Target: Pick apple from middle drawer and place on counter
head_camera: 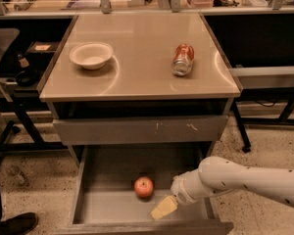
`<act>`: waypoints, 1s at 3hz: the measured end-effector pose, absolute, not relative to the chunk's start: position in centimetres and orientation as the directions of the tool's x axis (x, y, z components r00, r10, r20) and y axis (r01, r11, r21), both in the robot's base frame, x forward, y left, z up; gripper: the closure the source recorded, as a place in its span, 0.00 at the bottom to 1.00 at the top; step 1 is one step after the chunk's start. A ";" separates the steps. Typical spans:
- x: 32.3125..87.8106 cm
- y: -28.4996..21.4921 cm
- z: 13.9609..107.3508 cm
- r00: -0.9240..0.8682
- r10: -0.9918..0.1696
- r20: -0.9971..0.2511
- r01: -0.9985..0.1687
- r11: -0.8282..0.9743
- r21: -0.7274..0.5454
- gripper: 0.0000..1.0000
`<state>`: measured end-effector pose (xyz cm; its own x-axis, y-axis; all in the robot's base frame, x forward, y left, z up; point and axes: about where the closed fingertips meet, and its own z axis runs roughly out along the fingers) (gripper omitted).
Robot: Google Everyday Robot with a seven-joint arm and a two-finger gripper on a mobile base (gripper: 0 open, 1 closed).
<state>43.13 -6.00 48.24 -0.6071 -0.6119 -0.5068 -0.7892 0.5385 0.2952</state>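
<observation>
The red-orange apple in the open middle drawer is next, and my gripper should go to it and close around the apple's middle (pixel 144 188).
The small red-orange apple (pixel 143 186) lies on the floor of the open middle drawer (pixel 112 207), near its centre. My gripper (pixel 163 208) reaches into the drawer from the right on a white arm and hangs just right of and in front of the apple, apart from it. The beige counter (pixel 137 48) is the glossy top of the cabinet above.
On the counter stand a white bowl (pixel 91 55) at the left and a red-and-silver drink can (pixel 183 59) lying on its side at the right. A closed grey drawer front with white scratches (pixel 142 129) sits above the open drawer. A shoe (pixel 14 224) shows at the bottom left.
</observation>
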 end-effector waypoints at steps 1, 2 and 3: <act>44.7 -4.6 46.4 -0.615 -0.544 -0.570 -0.775 0.552 0.308 0.00; 46.3 -3.1 44.9 -0.611 -0.493 -0.619 -0.770 0.553 0.319 0.00; 46.3 -3.1 44.9 -0.611 -0.493 -0.619 -0.770 0.553 0.319 0.00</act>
